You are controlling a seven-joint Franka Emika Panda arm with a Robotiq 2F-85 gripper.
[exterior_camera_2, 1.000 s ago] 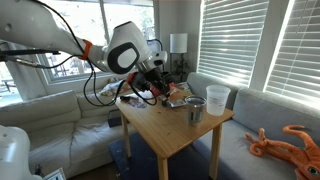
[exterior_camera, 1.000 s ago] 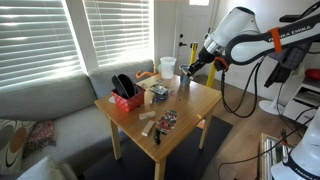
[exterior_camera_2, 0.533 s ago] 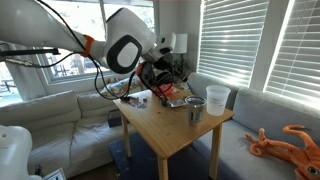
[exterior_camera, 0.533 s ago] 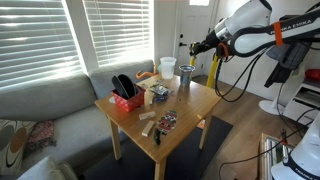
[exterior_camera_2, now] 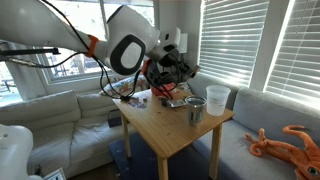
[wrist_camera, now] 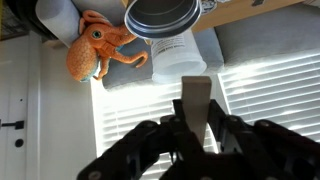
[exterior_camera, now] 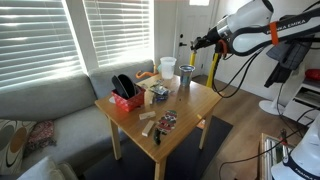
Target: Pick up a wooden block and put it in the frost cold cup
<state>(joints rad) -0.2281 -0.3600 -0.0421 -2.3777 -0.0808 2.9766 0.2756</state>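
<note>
The light-tan wooden block, now in the air above the cups, will be let go by my gripper inside the taller white cup (exterior_camera: pixel 167 69) (wrist_camera: pixel 178 59) beside the dark grey cup.
My gripper (exterior_camera: pixel 193 45) hangs in the air above the far end of the wooden table (exterior_camera: pixel 205 100), above the cups; it also shows in an exterior view (exterior_camera_2: pixel 183 68). In the wrist view the jaws (wrist_camera: pixel 197 118) are shut on a light-tan wooden block (wrist_camera: pixel 196 95) that sticks out between the fingers. The short, dark grey cup stands upright near the table edge (exterior_camera_2: pixel 196 109). The wrist view shows its open mouth (wrist_camera: pixel 165 15) at the top edge. More wooden blocks (exterior_camera: pixel 148 123) lie on the near part of the table.
A taller white cup (exterior_camera: pixel 167 68) (exterior_camera_2: pixel 218 98) stands beside the dark cup. A red basket (exterior_camera: pixel 125 99) sits at the table's window side. An orange octopus toy (exterior_camera_2: pixel 290 140) (wrist_camera: pixel 100 45) lies on the grey sofa (exterior_camera: pixel 45 105). Window blinds stand behind.
The arm has risen higher above the table and swung over the cups with the block in its jaws. In the last second it moved clearly up and sideways.
</note>
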